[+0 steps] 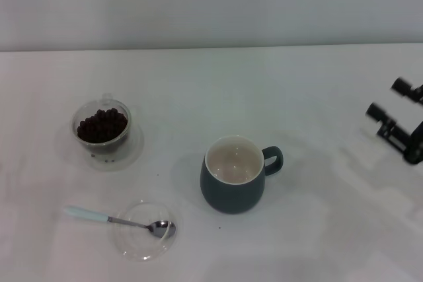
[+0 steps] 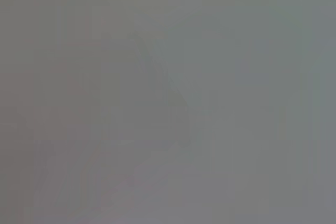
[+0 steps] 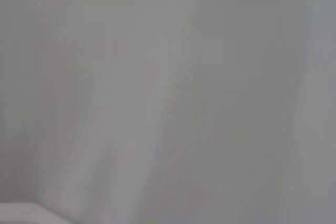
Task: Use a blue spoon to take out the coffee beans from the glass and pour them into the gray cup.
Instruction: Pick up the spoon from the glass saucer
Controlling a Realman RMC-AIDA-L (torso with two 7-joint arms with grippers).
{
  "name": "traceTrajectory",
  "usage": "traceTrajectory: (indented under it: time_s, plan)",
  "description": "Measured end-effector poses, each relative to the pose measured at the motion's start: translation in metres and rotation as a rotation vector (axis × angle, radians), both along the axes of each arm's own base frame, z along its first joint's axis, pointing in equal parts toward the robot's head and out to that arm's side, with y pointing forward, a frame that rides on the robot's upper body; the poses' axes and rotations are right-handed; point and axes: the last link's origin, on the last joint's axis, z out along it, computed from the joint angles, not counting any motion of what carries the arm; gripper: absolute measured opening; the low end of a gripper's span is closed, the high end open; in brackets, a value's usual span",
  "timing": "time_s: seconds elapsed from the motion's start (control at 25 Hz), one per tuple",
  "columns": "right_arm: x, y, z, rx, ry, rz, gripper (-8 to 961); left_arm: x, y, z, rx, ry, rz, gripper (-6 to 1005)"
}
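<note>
The pale handle's end (image 1: pixel 74 211) on the blue spoon, away from the clear dish, is the spot my left gripper needs to move to next and close on.
The glass (image 1: pixel 102 127) stands at the left of the white table, holding a heap of coffee beans (image 1: pixel 101 125). The gray cup (image 1: pixel 233 183) stands upright in the middle, handle toward the right, its cream inside empty. The blue spoon (image 1: pixel 119 220) lies at the front left, pale handle pointing left and silver bowl resting in a flat clear dish (image 1: pixel 144 242). My right gripper (image 1: pixel 386 99) is open and empty at the far right edge, well away from the cup. My left gripper is out of view. Both wrist views show only blank grey.
The white table (image 1: pixel 317 229) runs back to a pale wall. A clear saucer-like base (image 1: pixel 132 153) shows under the glass. A few tiny dark specks lie near the cup.
</note>
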Motion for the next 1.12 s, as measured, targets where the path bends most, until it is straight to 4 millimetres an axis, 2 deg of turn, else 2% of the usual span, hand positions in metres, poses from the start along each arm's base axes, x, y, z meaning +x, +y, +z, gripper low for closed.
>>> traceTrajectory:
  time_s: [0.16,0.52,0.8,1.12]
  plan:
    - [0.005,0.005,0.013,0.067,0.007,-0.028,600,0.001,-0.017,-0.008,-0.08,-0.154,-0.065,891]
    - [0.009,0.022,0.044,0.223,0.007,-0.061,600,0.008,-0.043,-0.047,-0.292,-0.449,-0.083,890]
    - [0.008,0.036,0.054,0.283,-0.014,-0.074,600,0.019,-0.053,-0.072,-0.41,-0.555,-0.084,890]
    - [0.008,0.04,0.06,0.3,-0.039,-0.068,599,0.024,-0.068,-0.1,-0.514,-0.62,-0.003,890]
